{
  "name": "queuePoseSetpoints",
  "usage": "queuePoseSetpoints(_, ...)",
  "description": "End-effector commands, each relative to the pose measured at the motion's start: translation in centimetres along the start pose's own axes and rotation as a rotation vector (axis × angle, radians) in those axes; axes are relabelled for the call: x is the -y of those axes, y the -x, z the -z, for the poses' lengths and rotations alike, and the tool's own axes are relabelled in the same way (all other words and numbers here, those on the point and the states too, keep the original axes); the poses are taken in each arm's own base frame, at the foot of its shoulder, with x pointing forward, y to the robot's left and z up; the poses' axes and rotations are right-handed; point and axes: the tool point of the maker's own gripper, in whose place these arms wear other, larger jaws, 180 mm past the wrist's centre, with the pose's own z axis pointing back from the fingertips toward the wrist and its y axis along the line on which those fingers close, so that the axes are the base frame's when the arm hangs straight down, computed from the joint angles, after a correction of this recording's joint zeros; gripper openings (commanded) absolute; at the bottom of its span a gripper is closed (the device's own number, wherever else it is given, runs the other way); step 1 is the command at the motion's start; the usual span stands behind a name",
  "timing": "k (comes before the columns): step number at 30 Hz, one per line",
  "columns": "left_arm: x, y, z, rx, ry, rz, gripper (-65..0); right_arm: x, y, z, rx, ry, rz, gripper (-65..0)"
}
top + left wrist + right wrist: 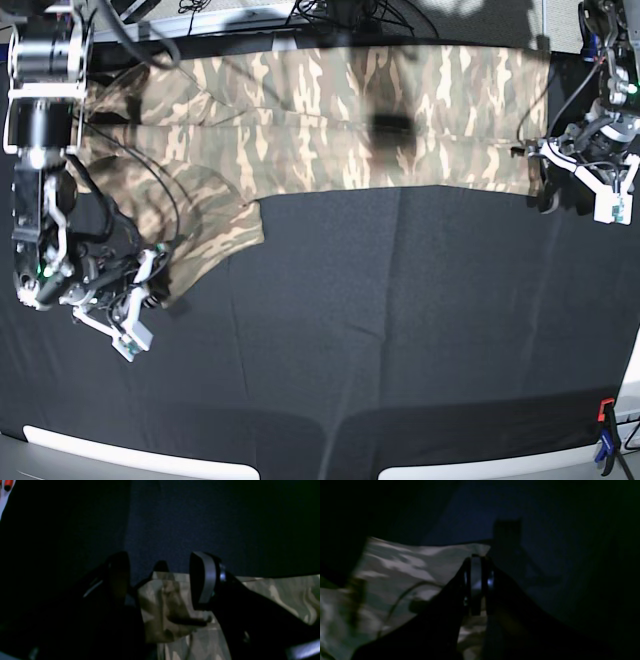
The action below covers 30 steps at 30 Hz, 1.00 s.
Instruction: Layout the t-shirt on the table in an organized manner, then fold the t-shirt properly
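Next, I release the sleeve tip with my right gripper on the camouflage part of the t-shirt [257,80], near the table's edge closest to my base.
The camouflage t-shirt [350,110] lies as a long band along the far side of the black table [400,330], with one sleeve hanging toward the near left. My left gripper [537,165] is at the shirt's right-hand near corner. In the left wrist view it [160,580] is open, its two fingers on either side of a raised corner of the shirt [160,605]. My right gripper [158,270] is at a corner of the shirt's left end. In the right wrist view it [478,585] is shut on the shirt's edge [407,565]; that view is dark and blurred.
A red-and-blue clamp [605,430] sits at the table's near right edge. Cables and gear [330,12] lie beyond the far edge. The arm column [45,90] stands at the far left, over the shirt's left end.
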Motion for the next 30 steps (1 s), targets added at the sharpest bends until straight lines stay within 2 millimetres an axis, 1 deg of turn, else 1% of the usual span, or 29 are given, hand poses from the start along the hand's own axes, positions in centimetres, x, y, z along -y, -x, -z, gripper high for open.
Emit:
queuePoseSetpoints(1,-0.2,-1.6,-0.2,0.05,-0.001,0.016,-29.3,-0.2,-1.0,-1.1,0.036,0.007,-0.032,-65.0)
queuePoseSetpoints(5,-0.2,-1.6,-0.2,0.051,-0.001,0.016,-29.3,-4.9,0.1,-2.6,0.045,-0.031,-0.116,-65.0)
queuePoseSetpoints(13,-0.2,-1.6,-0.2,0.051,-0.001,0.016,-29.3,-14.2,2.9,-6.5,0.069,-0.133,-0.177,-65.0)
queuePoseSetpoints(17,-0.2,-1.6,-0.2,0.051,-0.001,0.016,-29.3,-18.1,4.3,-8.1,0.089,-0.209,-0.17,-65.0)
queuePoseSetpoints(20,-0.2,-1.6,-0.2,0.051,-0.001,0.016,-29.3,-20.1,5.5,-8.8,0.085,-0.255,-0.142,-65.0)
queuePoseSetpoints(24,-0.2,-1.6,-0.2,0.051,-0.001,0.016,-29.3,-21.8,7.2,-9.2,0.051,-0.295,-0.102,-65.0)
queuePoseSetpoints(27,-0.2,-1.6,-0.2,0.051,-0.001,0.016,-29.3,-22.7,7.6,-9.3,0.045,-0.313,-0.078,-65.0)
queuePoseSetpoints(30,-0.2,-1.6,-0.2,0.051,-0.001,0.016,-29.3,-22.9,7.5,-9.3,0.048,-0.317,-0.069,-65.0)
